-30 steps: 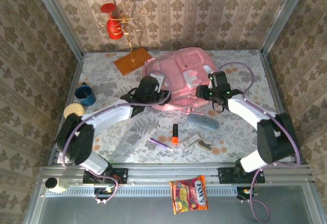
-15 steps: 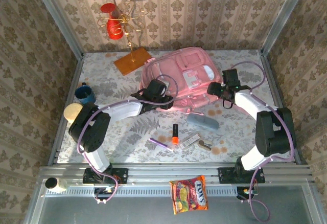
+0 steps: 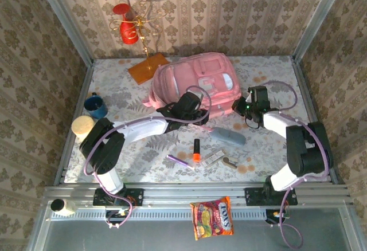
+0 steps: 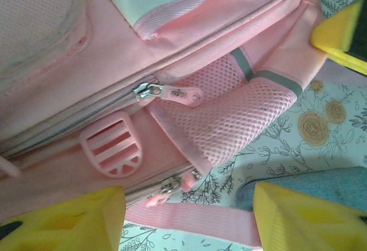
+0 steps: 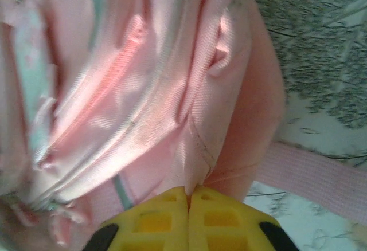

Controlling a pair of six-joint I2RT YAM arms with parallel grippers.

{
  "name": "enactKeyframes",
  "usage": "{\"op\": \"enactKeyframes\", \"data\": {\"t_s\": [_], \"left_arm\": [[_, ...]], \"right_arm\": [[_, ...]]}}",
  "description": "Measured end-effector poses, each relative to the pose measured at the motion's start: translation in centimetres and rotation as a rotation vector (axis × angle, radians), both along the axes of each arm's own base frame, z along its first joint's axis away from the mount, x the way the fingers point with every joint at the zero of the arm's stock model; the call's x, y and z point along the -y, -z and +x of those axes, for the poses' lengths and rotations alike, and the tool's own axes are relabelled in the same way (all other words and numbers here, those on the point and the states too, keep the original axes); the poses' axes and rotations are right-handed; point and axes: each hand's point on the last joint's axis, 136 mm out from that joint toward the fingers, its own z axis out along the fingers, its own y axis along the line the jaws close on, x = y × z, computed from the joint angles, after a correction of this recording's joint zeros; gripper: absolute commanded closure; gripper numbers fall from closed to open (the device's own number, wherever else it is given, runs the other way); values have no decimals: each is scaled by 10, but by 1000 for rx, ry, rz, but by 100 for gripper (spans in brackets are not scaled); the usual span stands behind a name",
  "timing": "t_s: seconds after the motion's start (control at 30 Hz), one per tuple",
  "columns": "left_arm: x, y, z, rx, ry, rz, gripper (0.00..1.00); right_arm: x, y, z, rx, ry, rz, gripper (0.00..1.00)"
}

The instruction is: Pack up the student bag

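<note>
The fingers of my left gripper are on both sides of the pink strap below the zipper pull, so they should take that pull (image 4: 182,94) and pull it away from the mesh pocket.
The pink student bag (image 3: 192,82) stands tilted at the back middle of the table, front pockets facing up. My left gripper (image 3: 194,104) is at its near lower edge, open. In the left wrist view its yellow fingers (image 4: 63,219) straddle a pink strap (image 4: 195,219) and a zipper (image 4: 172,185), touching neither. A mesh side pocket (image 4: 241,119) and a zipper pull (image 4: 169,93) lie above. My right gripper (image 3: 241,106) is at the bag's right side, and in the right wrist view the gripper (image 5: 188,196) is shut on a fold of the student bag's fabric (image 5: 172,90).
A grey-blue pouch (image 3: 227,135) lies just in front of the bag. Nearer lie an orange bottle (image 3: 196,149), a purple pen (image 3: 179,160), a small packet (image 3: 215,157) and keys (image 3: 230,161). A blue cup (image 3: 96,105) sits left, a wire stand (image 3: 140,27) at the back, and a snack bag (image 3: 212,218) off the table.
The bag has been lifted from lying flat and shifted left and back. My left gripper slid right along its near edge. My right gripper kept hold of the fabric and dropped slightly.
</note>
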Motion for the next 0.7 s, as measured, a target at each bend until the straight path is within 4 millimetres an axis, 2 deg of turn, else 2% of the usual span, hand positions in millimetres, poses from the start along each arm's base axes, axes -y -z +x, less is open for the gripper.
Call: {"op": "enactKeyframes", "data": {"t_s": [0.13,0.23,0.4,0.53,0.7], "left_arm": [[3,-9,17,12,-56,-5,35],[3,-7,27,14,-95,8,34],[-7,13,43,4,-163,103,29],[-17,32,49,-1,-204,194,28],[-15,44,51,3,-219,274,40]], "right_arm": [[-19,-22,-5,93,-11,56,100],[-32,-28,-12,129,-25,73,100],[-43,-25,-25,152,-43,67,100],[-45,-25,-28,172,-47,68,100],[-43,-20,-31,167,-38,59,100]]}}
